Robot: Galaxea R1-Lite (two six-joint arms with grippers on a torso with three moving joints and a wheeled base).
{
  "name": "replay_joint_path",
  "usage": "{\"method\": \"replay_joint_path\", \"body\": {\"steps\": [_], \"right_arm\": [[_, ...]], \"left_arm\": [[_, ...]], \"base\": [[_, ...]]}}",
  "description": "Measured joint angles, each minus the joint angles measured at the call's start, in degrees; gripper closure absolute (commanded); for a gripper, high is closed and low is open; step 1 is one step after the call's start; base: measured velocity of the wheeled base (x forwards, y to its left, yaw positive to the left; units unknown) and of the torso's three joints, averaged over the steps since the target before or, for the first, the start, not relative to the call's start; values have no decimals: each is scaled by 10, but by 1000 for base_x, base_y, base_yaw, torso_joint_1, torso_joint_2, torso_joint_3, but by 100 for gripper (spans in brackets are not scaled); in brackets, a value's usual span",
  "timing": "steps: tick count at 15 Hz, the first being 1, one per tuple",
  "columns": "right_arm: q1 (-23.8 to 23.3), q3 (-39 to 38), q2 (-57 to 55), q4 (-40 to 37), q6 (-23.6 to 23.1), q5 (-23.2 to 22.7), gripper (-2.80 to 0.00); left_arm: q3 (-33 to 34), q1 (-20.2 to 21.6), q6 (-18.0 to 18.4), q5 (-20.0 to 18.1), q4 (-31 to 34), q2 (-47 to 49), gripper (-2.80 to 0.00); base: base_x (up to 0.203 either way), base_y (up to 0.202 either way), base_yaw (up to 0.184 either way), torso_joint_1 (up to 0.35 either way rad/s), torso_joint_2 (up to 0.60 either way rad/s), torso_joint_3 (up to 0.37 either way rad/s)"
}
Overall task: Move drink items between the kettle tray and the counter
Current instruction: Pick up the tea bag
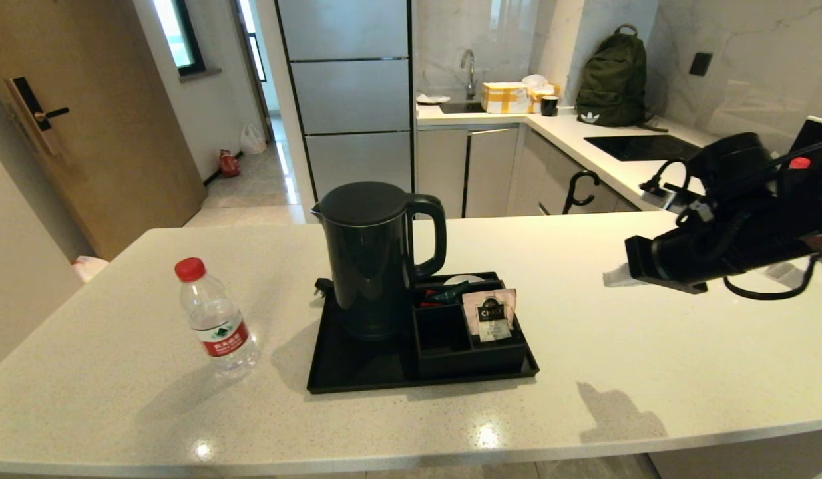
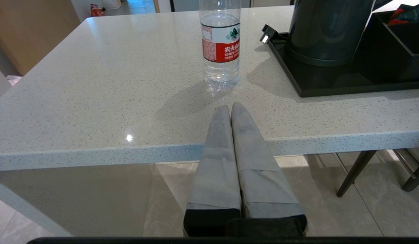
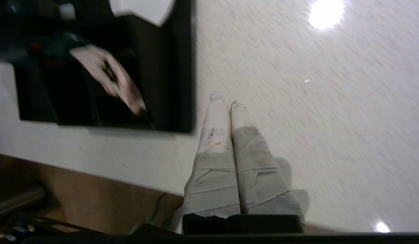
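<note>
The robot's right gripper should next move to the pinkish tea sachet in the compartment box and close on the sachet's edge (image 1: 508,303) (image 3: 129,89) farthest from the kettle.
The clear water bottle (image 1: 214,319) (image 2: 220,40) with red cap stands on the white speckled counter (image 1: 650,319), left of the black kettle tray (image 1: 357,362). The tall black kettle (image 1: 374,256) (image 2: 328,30) sits on the tray's left part. A pinkish tea sachet (image 1: 490,314) (image 3: 107,78) leans upright in the black compartment box (image 1: 450,332). My right gripper (image 3: 224,98) hovers over the counter to the right of the tray, shut and empty. My left gripper (image 2: 229,107) is shut and empty, low at the counter's front edge, facing the bottle.
Dark green and red sachets (image 1: 450,291) lie in the box's rear compartment. The kettle's plug (image 2: 265,36) rests at the tray's far left corner. Behind are a fridge, a sink counter with a green backpack (image 1: 614,76) and a small black cup (image 1: 550,105).
</note>
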State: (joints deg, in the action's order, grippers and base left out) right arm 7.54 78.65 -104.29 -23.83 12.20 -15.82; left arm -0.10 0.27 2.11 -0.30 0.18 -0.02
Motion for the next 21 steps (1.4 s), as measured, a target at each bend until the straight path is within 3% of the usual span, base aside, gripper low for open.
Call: {"method": "replay_joint_path", "body": {"steps": [3, 4, 6, 11, 21], "right_arm": [[58, 70, -62, -28, 44, 0, 0], [78, 71, -70, -31, 52, 8, -280], [107, 61, -76, -32, 71, 38, -280], [151, 56, -69, -30, 93, 46, -280], [175, 83, -108, -2, 92, 49, -280]], "left_arm": [[0, 0, 0, 0, 0, 0, 0], [0, 0, 0, 0, 0, 0, 0], [0, 0, 0, 0, 0, 0, 0], [0, 0, 0, 0, 0, 0, 0], [0, 0, 0, -1, 0, 0, 0]], "base": [[0, 0, 0, 0, 0, 0], [0, 0, 0, 0, 0, 0], [0, 0, 0, 0, 0, 0], [0, 0, 0, 0, 0, 0], [0, 0, 0, 0, 0, 0]]}}
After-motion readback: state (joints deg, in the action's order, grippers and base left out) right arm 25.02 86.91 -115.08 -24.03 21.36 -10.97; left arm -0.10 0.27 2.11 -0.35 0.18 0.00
